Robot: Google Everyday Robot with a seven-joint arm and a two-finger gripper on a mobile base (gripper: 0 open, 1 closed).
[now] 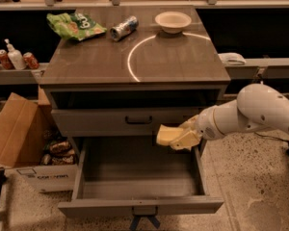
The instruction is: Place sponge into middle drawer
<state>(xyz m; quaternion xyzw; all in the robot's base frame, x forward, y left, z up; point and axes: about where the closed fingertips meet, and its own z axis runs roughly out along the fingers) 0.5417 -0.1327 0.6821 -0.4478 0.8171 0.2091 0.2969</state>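
The pale-yellow sponge, still above the drawer's rear part, will be let go by my gripper near the centre of the open middle drawer's grey bottom [147,160].
The pale-yellow sponge [166,134] is held in my gripper [179,137], which is shut on it. The white arm reaches in from the right. The sponge hangs above the right rear part of the open middle drawer [139,207], in front of the closed grey drawer front with a dark bar handle [138,120]. The open drawer is pulled far out, with a flat grey floor and a small handle tab on its front. Nothing lies in it.
On the cabinet top [135,64] lie a green crinkled bag [74,25], a can on its side [124,28] and a white bowl [173,21]. A cardboard box [19,138] stands on the floor at left. Cans and a bottle [14,57] sit on a left shelf.
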